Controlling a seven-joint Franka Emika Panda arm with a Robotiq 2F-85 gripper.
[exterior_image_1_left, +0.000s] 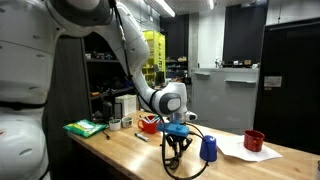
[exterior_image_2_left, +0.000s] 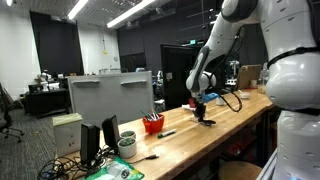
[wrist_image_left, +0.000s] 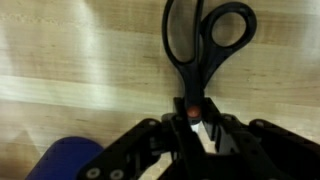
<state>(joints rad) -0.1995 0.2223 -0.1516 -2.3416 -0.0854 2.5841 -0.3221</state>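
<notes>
I should put the scissors down and grip the handle loops (wrist_image_left: 208, 36), because my gripper pinches the scissors by the pivot and the handle loops stick out ahead.
My gripper (wrist_image_left: 195, 132) is shut on a pair of black-handled scissors (wrist_image_left: 205, 35), gripping them by the blades just behind the reddish pivot. The handle loops point away from the wrist, over the wooden table (wrist_image_left: 70, 70). In both exterior views the gripper (exterior_image_1_left: 177, 138) (exterior_image_2_left: 203, 104) hangs low over the tabletop with the scissors (exterior_image_1_left: 175, 152) (exterior_image_2_left: 206, 117) beneath it; I cannot tell whether the handles touch the wood. A blue cup (exterior_image_1_left: 208, 148) (wrist_image_left: 62, 160) stands close beside the gripper.
A red mug (exterior_image_1_left: 254, 140) stands on white paper (exterior_image_1_left: 238, 152) beyond the blue cup. A red bowl (exterior_image_1_left: 148, 123) (exterior_image_2_left: 153, 123), a green item (exterior_image_1_left: 85, 127) and small containers lie further along. A pair of black speakers (exterior_image_2_left: 110, 96) stands at the table's end. A black cable loops near the gripper.
</notes>
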